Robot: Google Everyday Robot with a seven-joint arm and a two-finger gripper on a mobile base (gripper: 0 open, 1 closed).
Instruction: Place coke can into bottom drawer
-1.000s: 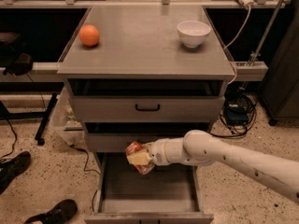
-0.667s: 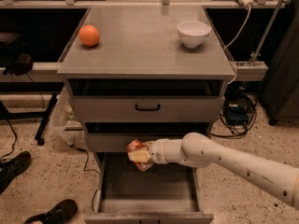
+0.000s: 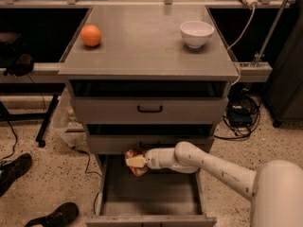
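The robot's gripper needs to release the coke can in the bottom drawer's front corner (image 3: pixel 118 201) nearest the shoes.
The coke can (image 3: pixel 134 165), red with pale markings, is held in my gripper (image 3: pixel 136 161). My arm reaches in from the lower right. The gripper is shut on the can and holds it over the back left part of the open bottom drawer (image 3: pixel 151 193), just below the front of the middle drawer. The drawer's wide grey floor is bare. The can is partly hidden by the pale fingers (image 3: pixel 137 161).
An orange (image 3: pixel 91 35) and a white bowl (image 3: pixel 196 33) sit on the cabinet top (image 3: pixel 147 46). Two upper drawers with black handles (image 3: pixel 150 109) are above the open one. Shoes (image 3: pixel 52 215) and cables lie on the floor at the left.
The gripper with the can has shifted slightly left and moved down towards the drawer. Nothing else has moved.
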